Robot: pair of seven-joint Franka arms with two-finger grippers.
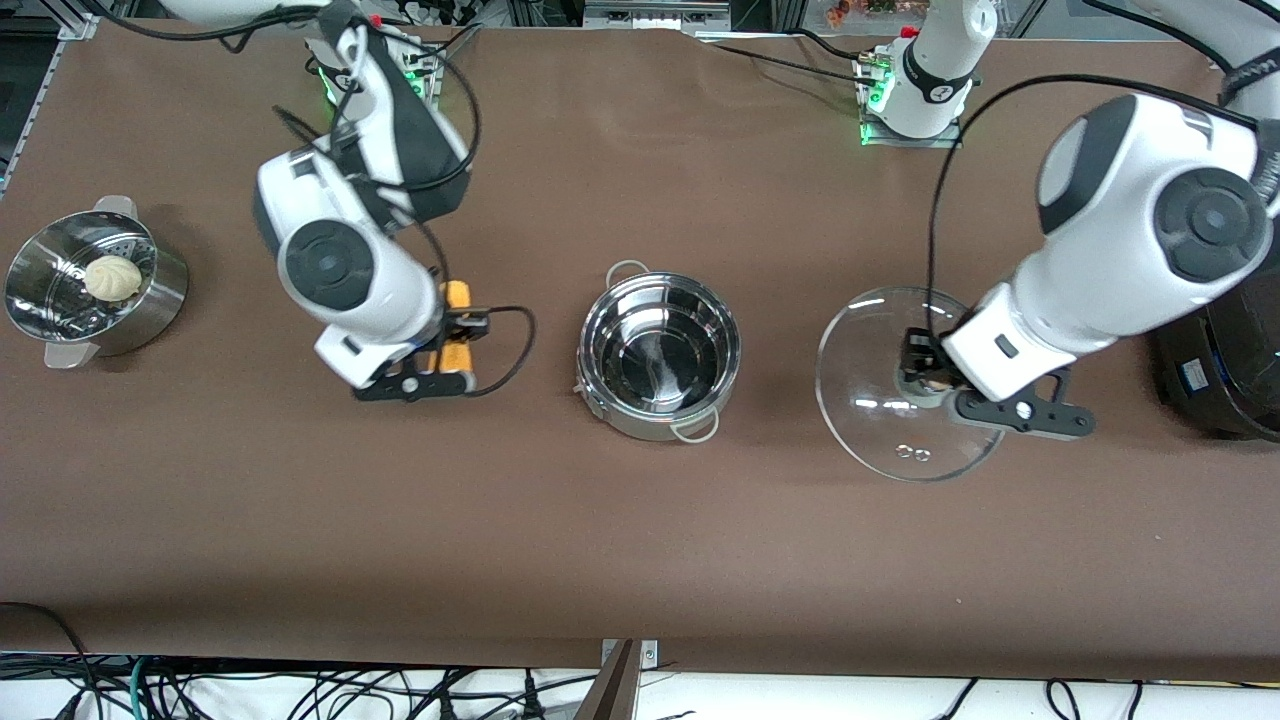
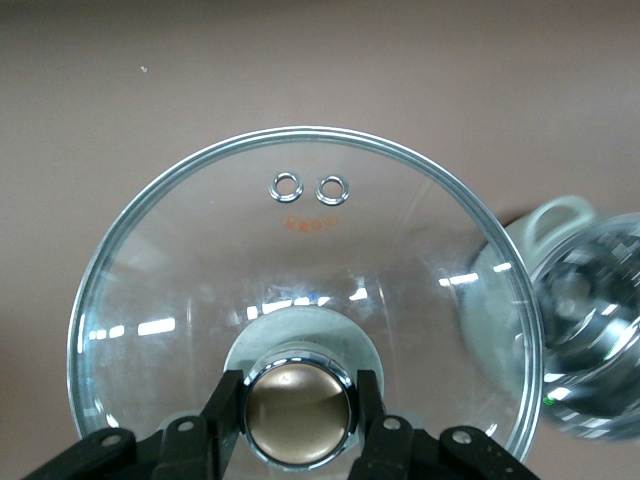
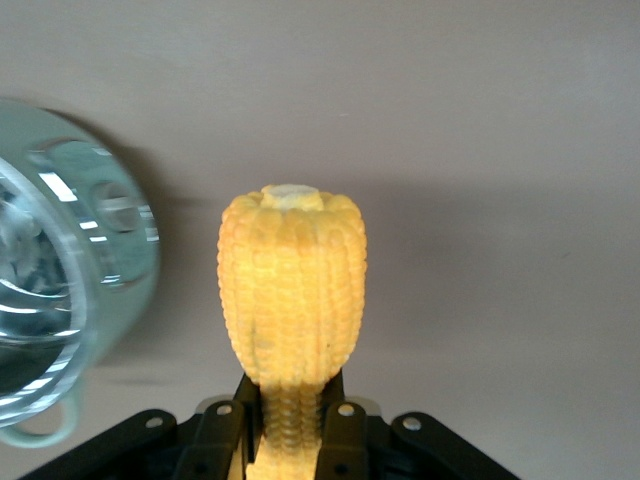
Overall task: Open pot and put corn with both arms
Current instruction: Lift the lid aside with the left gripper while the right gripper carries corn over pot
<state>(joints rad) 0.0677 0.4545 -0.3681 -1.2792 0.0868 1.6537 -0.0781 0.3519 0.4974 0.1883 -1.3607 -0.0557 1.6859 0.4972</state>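
Note:
The left gripper needs to set the glass lid free on the bare table (image 1: 919, 418) between the steel pot and the black rice cooker. The lid is held level beside the pot now.
The steel pot (image 1: 655, 345) stands uncovered and empty at the table's middle; part of it shows in both wrist views (image 2: 590, 330) (image 3: 50, 290). My left gripper (image 1: 915, 372) (image 2: 298, 415) is shut on the bronze knob (image 2: 298, 440) of the glass lid (image 1: 870, 340) (image 2: 300, 260). It holds the lid level over the table beside the pot, toward the left arm's end. My right gripper (image 1: 455, 335) (image 3: 290, 420) is shut on the yellow corn (image 1: 457, 296) (image 3: 290, 290), gripping it around its middle. The cob hangs over the table beside the pot, toward the right arm's end.
A perforated steamer pot (image 1: 150, 300) with a white bun (image 1: 112, 277) in it stands at the right arm's end of the table. A black rice cooker (image 1: 1220, 370) sits at the left arm's end, close to the left arm. Cables trail from both wrists.

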